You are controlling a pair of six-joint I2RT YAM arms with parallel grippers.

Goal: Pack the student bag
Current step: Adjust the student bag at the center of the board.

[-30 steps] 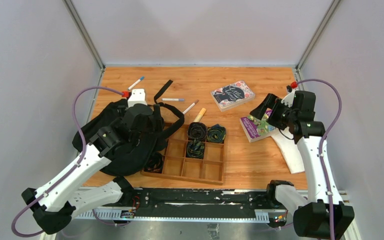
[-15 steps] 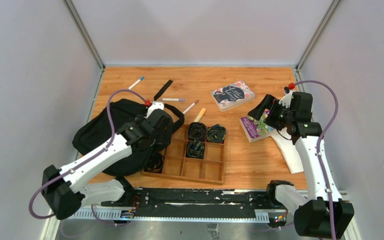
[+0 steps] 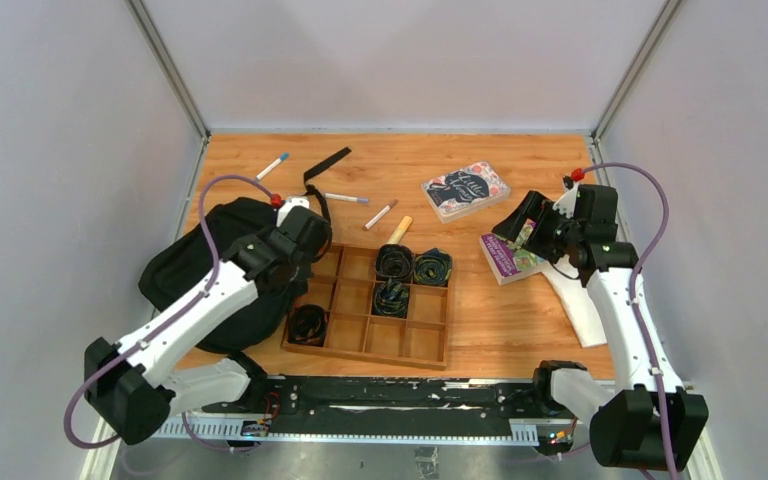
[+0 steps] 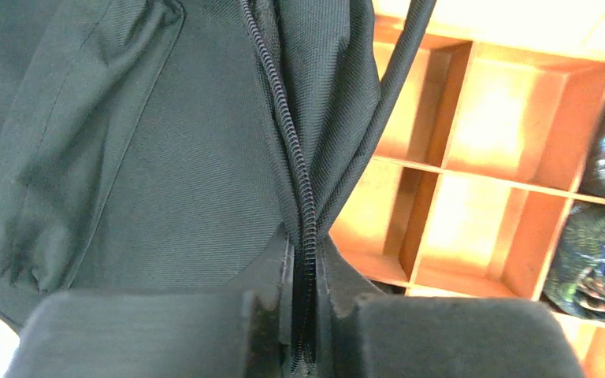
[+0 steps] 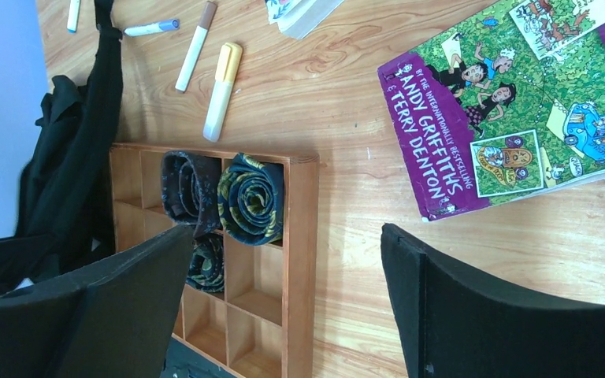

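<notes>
Next, my left gripper lets go of the student bag's zipper edge higher up, to the left of the wooden tray (image 3: 301,311).
The student bag (image 3: 195,265) is a floppy black backpack lying at the left, against the wooden tray's left side. My left gripper (image 3: 300,235) sits at the bag's right edge. In the left wrist view it (image 4: 306,315) is shut on the bag's zipper seam (image 4: 287,150), with black fabric (image 4: 165,157) spreading to the left. One long strap (image 3: 322,165) trails toward the back. My right gripper (image 3: 518,228) hangs open over the purple book (image 3: 508,255), nothing between its fingers (image 5: 126,291). The book (image 5: 512,102) lies flat on the table.
The wooden compartment tray (image 3: 415,340) holds rolled dark ties (image 3: 415,265). Behind it lie markers (image 3: 346,198) and a yellow highlighter (image 3: 399,229). A floral notebook (image 3: 465,190) sits at the back right. White paper (image 3: 580,305) lies under the right arm.
My left gripper moved from above the bag to its right edge and shut on the zipper seam. The bag and its strap shifted slightly left. My right gripper barely moved.
</notes>
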